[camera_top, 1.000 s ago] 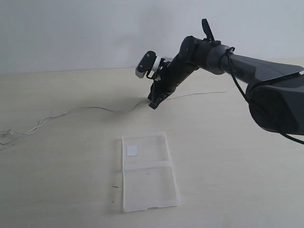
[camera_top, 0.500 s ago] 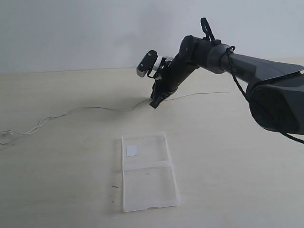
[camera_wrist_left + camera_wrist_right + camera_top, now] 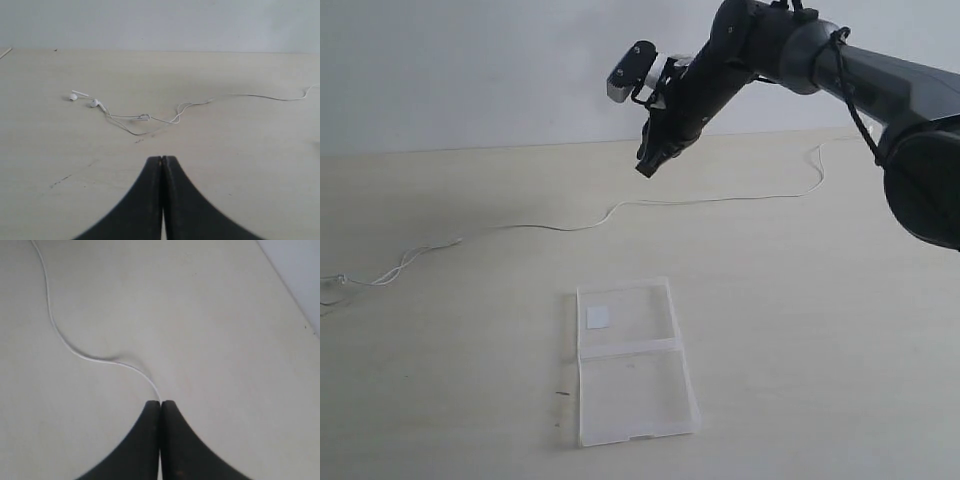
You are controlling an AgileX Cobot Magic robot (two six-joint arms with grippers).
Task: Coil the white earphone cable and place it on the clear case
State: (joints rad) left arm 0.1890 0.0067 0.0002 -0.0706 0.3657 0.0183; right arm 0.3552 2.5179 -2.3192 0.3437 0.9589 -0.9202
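The middle of the white earphone cable lies flat below the closed fingers of my right gripper. My right gripper needs to move down, open and pinch the cable (image 3: 618, 207) before it lifts.
The white earphone cable (image 3: 720, 199) lies stretched across the table from the far left edge to the right back. My right gripper (image 3: 648, 165) hangs shut well above its middle, and the cable still rests flat on the table. In the right wrist view the cable (image 3: 120, 362) runs up to the shut tips (image 3: 160, 402) and vanishes behind them. The clear case (image 3: 635, 385) lies open and flat nearer the front, with a white sticker (image 3: 597, 317). My left gripper (image 3: 162, 158) is shut and empty, facing the two earbuds (image 3: 94, 103) and tangled wire (image 3: 240, 95).
The right arm (image 3: 840, 70) reaches in from the right, high over the table's back edge. The pale wall (image 3: 470, 70) stands right behind the table. Small dark scuffs (image 3: 60, 181) mark the tabletop near my left gripper.
My right gripper has risen from the table, where it was down at the cable, to well above it. The cable stayed on the table, and its right-hand part now shows.
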